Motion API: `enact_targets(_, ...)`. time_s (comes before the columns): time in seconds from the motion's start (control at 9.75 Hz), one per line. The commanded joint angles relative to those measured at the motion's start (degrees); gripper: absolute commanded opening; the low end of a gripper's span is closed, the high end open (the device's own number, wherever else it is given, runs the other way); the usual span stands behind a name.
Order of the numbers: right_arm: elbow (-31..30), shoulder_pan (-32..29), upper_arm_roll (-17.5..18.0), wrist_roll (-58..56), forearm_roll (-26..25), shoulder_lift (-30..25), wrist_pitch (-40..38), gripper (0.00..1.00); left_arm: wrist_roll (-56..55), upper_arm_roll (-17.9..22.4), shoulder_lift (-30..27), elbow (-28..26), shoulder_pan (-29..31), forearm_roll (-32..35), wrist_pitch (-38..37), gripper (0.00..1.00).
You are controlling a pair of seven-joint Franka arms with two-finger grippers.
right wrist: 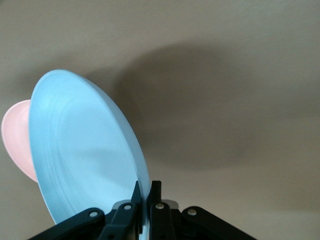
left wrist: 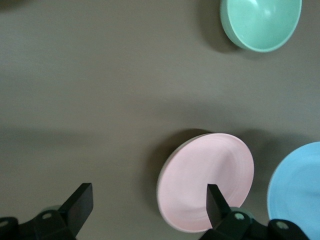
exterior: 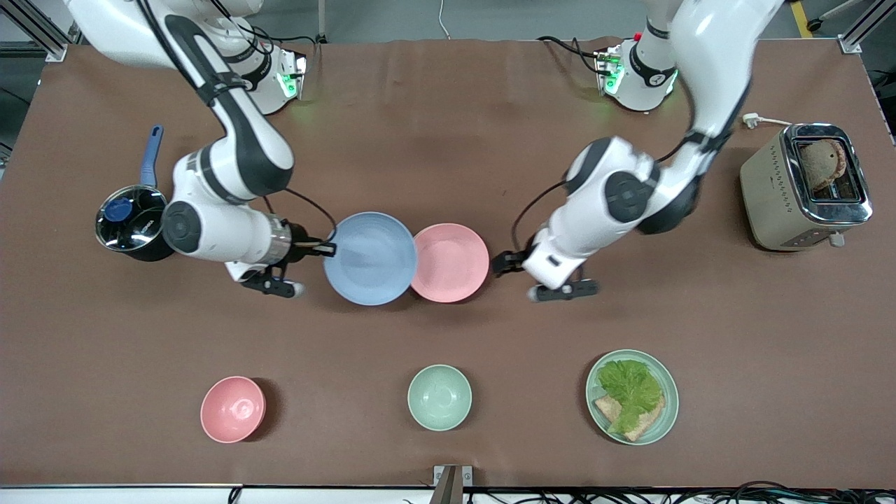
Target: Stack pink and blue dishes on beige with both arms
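Note:
Next, my right gripper lets go of the light blue plate atop the pale pink plate [exterior: 446, 262] mid-table.
My right gripper [exterior: 329, 247] [right wrist: 149, 192] is shut on the rim of the light blue plate [exterior: 369, 257] [right wrist: 85, 150]. It holds the plate up above the table, with the plate's edge overlapping the pale pink plate [exterior: 451, 262] in the front view. The pink plate [left wrist: 205, 182] lies flat at mid-table. Its thin pale outer side shows in the left wrist view. My left gripper [exterior: 501, 263] [left wrist: 148, 205] stands open just beside the pink plate, toward the left arm's end, holding nothing. The blue plate [left wrist: 300, 192] also shows there.
A dark pot [exterior: 129, 218] with a blue handle sits by the right arm. A toaster [exterior: 805, 185] holding bread stands at the left arm's end. Near the front camera are a pink bowl [exterior: 232, 409], a mint bowl [exterior: 439, 397] [left wrist: 261, 22] and a mint plate [exterior: 668, 413] with lettuce and bread.

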Motion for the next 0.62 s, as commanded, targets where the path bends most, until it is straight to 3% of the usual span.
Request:
enact_targets(0.0,-0.5,-0.6,6.3,6.5,-0.3,3.9,7.6,0.02,7.0,7.3,-8.8,-2.7,-0.3,0.9,-7.3,1.0)
enact_targets(0.31,-0.5,1.8,8.9,7.6,-0.3,8.2,14.8,0.02,24.6,18.1,-18.2,-2.8,-0.3,0.9,-15.8,1.0)
enact_targets(0.51,-3.1,2.4,9.0,7.5,-0.4,9.2,18.7,0.03,29.7,23.3,-24.5,-2.8,-0.4,0.9,-20.3,1.0)
